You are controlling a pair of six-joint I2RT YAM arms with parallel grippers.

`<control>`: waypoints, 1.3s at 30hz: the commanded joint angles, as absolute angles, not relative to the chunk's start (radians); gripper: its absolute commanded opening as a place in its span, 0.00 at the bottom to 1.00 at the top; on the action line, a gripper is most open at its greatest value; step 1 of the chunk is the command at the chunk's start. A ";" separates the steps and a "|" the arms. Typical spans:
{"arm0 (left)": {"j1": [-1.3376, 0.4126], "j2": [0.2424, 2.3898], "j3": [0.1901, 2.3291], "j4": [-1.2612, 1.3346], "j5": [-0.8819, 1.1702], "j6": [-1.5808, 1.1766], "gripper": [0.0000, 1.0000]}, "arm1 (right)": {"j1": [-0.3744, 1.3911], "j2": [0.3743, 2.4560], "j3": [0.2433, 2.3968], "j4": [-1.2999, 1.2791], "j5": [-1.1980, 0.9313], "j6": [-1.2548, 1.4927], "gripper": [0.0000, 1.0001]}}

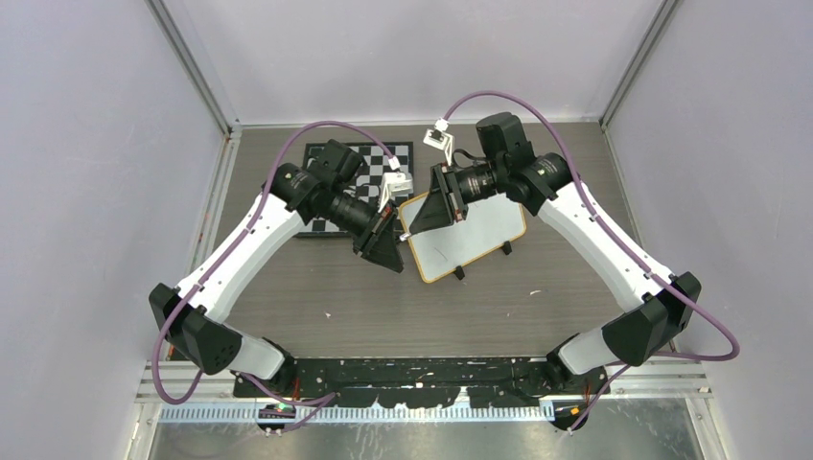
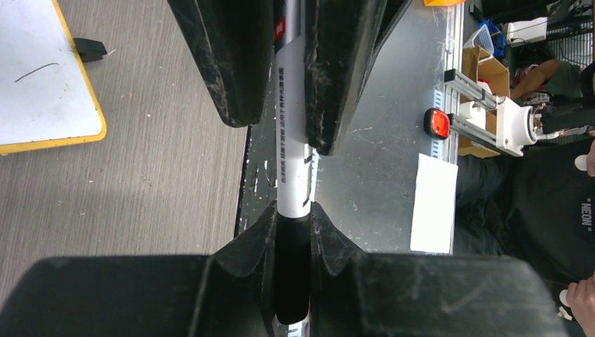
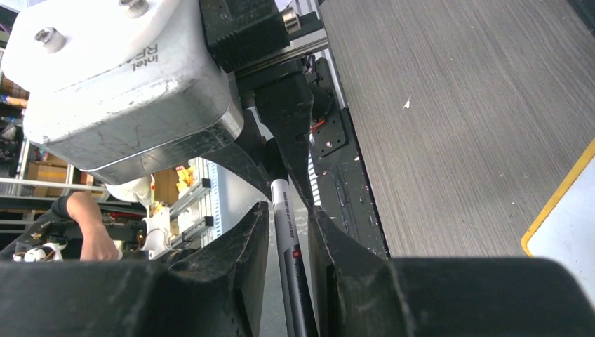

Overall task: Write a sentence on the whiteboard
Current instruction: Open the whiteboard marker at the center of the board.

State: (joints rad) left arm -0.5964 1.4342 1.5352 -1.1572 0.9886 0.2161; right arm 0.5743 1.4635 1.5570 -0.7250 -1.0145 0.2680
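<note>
My left gripper's fingers reach past the black cap onto the marker's white body. I need to back off and grip only the black cap (image 2: 292,281) before I pull.
The whiteboard (image 1: 479,225), white with a yellow rim and a faint stroke on it, lies at the table's middle; it also shows in the left wrist view (image 2: 42,77) and in the right wrist view (image 3: 572,225). A white marker (image 2: 293,140) with a black end is held in the air over the board's left edge. My left gripper (image 1: 385,240) (image 2: 292,232) is shut on the marker's black end. My right gripper (image 1: 427,213) (image 3: 284,225) faces it, with its fingers (image 2: 231,63) standing either side of the marker's barrel (image 3: 281,210) and thin gaps showing.
A black-and-white chessboard (image 1: 369,158) lies at the back left, partly under the left arm. The black base rail (image 1: 422,369) runs along the near edge. The left wrist's white camera housing (image 3: 126,70) fills the upper left of the right wrist view.
</note>
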 commanded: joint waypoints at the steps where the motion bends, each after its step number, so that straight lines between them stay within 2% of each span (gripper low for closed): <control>1: -0.600 1.425 1.562 -1.113 0.994 0.200 0.00 | 0.592 1.426 1.555 -0.691 -1.079 0.280 0.32; 7: -0.601 1.428 1.567 -1.105 0.997 0.192 0.00 | 0.599 1.430 1.564 -0.692 -1.084 0.282 0.32; 13: -0.601 1.431 1.563 -1.091 0.989 0.188 0.00 | 0.616 1.429 1.561 -0.693 -1.111 0.285 0.23; 30: -0.604 1.456 1.594 -1.084 1.010 0.172 0.00 | 0.645 1.436 1.573 -0.705 -1.105 0.285 0.28; 32: -0.605 1.458 1.595 -1.079 1.011 0.167 0.00 | 0.647 1.437 1.578 -0.706 -1.105 0.283 0.22; 34: -0.605 1.460 1.597 -1.078 1.010 0.167 0.00 | 0.648 1.439 1.580 -0.703 -1.106 0.284 0.03; 36: -0.605 1.457 1.594 -1.081 0.998 0.169 0.00 | 0.646 1.438 1.581 -0.705 -1.088 0.278 0.00; 37: -0.606 1.451 1.589 -1.082 0.989 0.170 0.03 | 0.643 1.436 1.580 -0.709 -1.080 0.275 0.00; 39: -0.604 1.435 1.579 -1.078 0.961 0.164 0.23 | 0.629 1.432 1.578 -0.711 -1.068 0.274 0.00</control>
State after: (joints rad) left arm -0.6022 1.4387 1.5501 -1.1866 1.0084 0.2092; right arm 0.5957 1.4635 1.5539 -0.7261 -1.0561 0.2661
